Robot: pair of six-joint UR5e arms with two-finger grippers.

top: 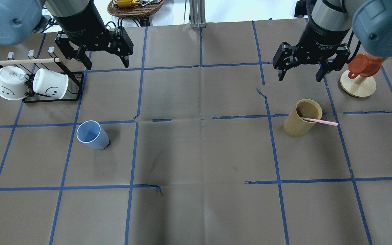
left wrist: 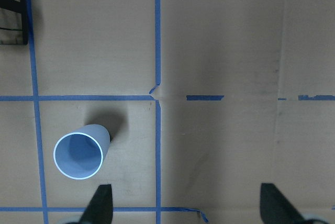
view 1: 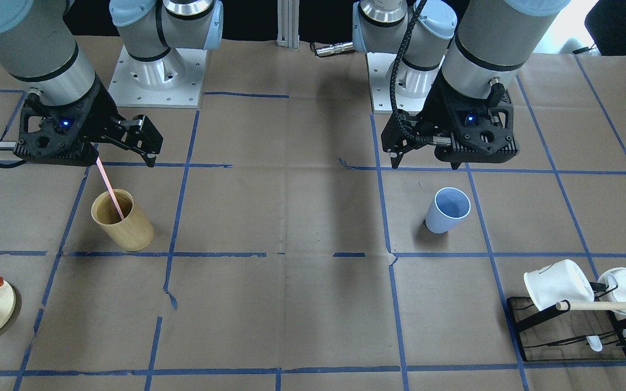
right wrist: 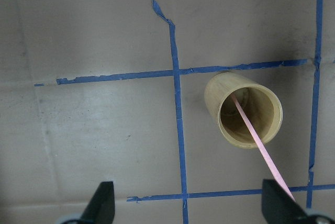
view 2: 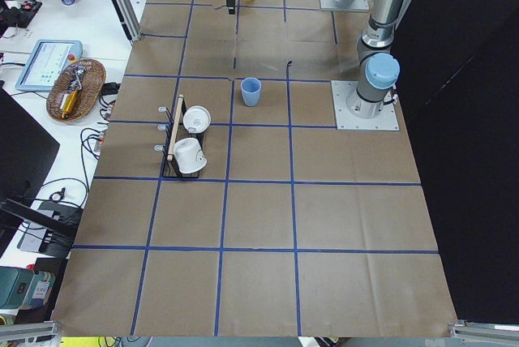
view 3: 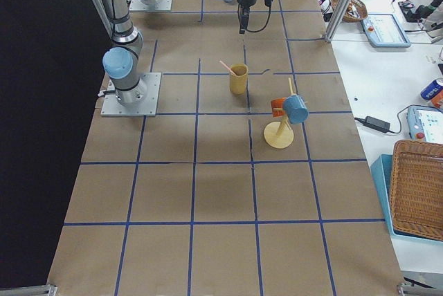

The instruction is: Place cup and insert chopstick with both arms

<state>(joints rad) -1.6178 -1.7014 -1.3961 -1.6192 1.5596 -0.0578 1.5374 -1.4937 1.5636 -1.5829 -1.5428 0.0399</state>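
Observation:
The robot's left gripper will close on the light-blue cup's rim (view 1: 436,203) (left wrist: 103,158), on the side that faces the tan wooden cylinder, with one finger inside the cup.
The light-blue cup (top: 92,134) stands upright on the paper-covered table, also in the front view (view 1: 447,209) and the left wrist view (left wrist: 79,153). My left gripper (top: 107,64) hovers open and empty above and behind it. The pale-pink chopstick (top: 320,121) leans inside a tan wooden cylinder (top: 301,117), its free end sticking out over the rim; it also shows in the right wrist view (right wrist: 261,150). My right gripper (top: 299,77) hovers open and empty above and behind the cylinder.
A black mug rack with a wooden rod (top: 26,61) holds two white mugs (top: 49,87) at the far left. A round wooden stand (top: 359,89) with an orange cup (top: 362,65) is at the far right. Blue tape lines grid the table.

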